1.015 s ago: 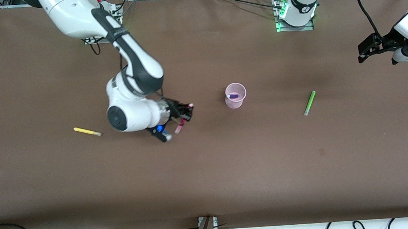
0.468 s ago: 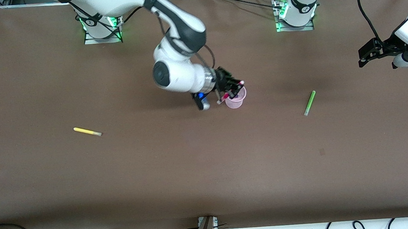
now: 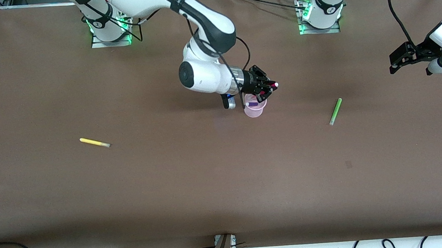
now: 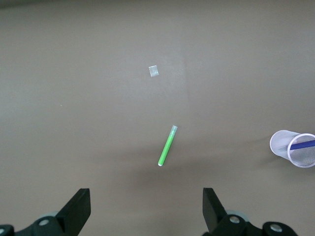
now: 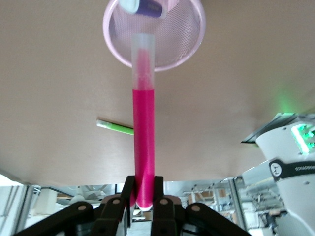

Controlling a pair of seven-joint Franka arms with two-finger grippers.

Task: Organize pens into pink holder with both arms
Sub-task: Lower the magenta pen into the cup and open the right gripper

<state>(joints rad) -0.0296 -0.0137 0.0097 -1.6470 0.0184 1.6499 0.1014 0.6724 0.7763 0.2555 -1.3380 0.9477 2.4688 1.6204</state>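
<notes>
My right gripper needs to let the magenta-pink pen, now held over the holder, go inside the pink holder (image 3: 257, 104) (image 5: 165, 39), next to the dark purple pen.
My right gripper (image 3: 269, 90) is shut on the magenta-pink pen (image 5: 143, 128) and holds it over the pink holder (image 3: 259, 110), its pale end toward the holder's mouth (image 5: 113, 37). The dark purple pen (image 3: 252, 104) lies inside the holder; it also shows in the right wrist view (image 5: 142, 7). The light green pen (image 3: 335, 112) lies on the table toward the left arm's end; the left wrist view shows it (image 4: 167, 145) with the holder (image 4: 290, 147). The yellow pen (image 3: 94, 142) lies toward the right arm's end. My left gripper (image 4: 145, 209) is open and empty, up in the air at its end of the table.
The brown table (image 3: 225, 179) carries a small pale scrap (image 4: 154, 71) nearer the front camera than the green pen. The arm bases (image 3: 320, 11) stand along the table's back edge. Cables lie past the front edge.
My right arm has carried the magenta-pink pen from near the yellow pen's side across to over the pink holder. The left arm has barely moved.
</notes>
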